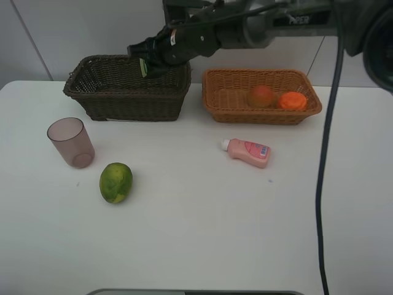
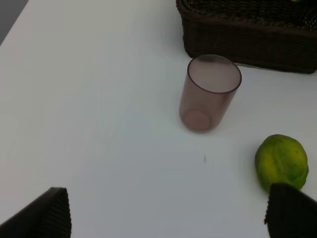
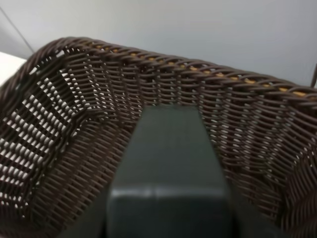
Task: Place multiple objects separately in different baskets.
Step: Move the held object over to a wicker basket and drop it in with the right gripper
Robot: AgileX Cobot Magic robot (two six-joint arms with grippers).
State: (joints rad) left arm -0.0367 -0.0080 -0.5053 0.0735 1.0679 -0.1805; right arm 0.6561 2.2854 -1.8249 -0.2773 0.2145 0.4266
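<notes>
I need to release the black square bottle, now held above the dark brown basket's inside, from my right gripper in the dark brown basket's end (image 1: 161,83) (image 3: 190,210) nearest the light orange-tan basket.
My right gripper (image 1: 149,61) reaches across over the dark brown basket (image 1: 123,101) and is shut on the black square bottle (image 3: 168,163), held above the basket's inside (image 3: 74,104). The light orange-tan basket (image 1: 264,115) holds the peach-like fruit (image 1: 261,96) and the orange (image 1: 293,101). The pink bottle (image 1: 247,152) lies on the table in front of that basket. The mauve cup (image 1: 71,142) stands upright at the left, with the green-yellow fruit (image 1: 116,182) beside it. My left gripper (image 2: 168,220) is open and empty, held well above the table, back from the cup (image 2: 210,92) and the fruit (image 2: 281,161).
The white table (image 1: 196,233) ends at a pale wall behind the baskets. A black cable (image 1: 324,184) hangs down on the right side. The dark basket's front wall (image 2: 247,39) shows in the left wrist view.
</notes>
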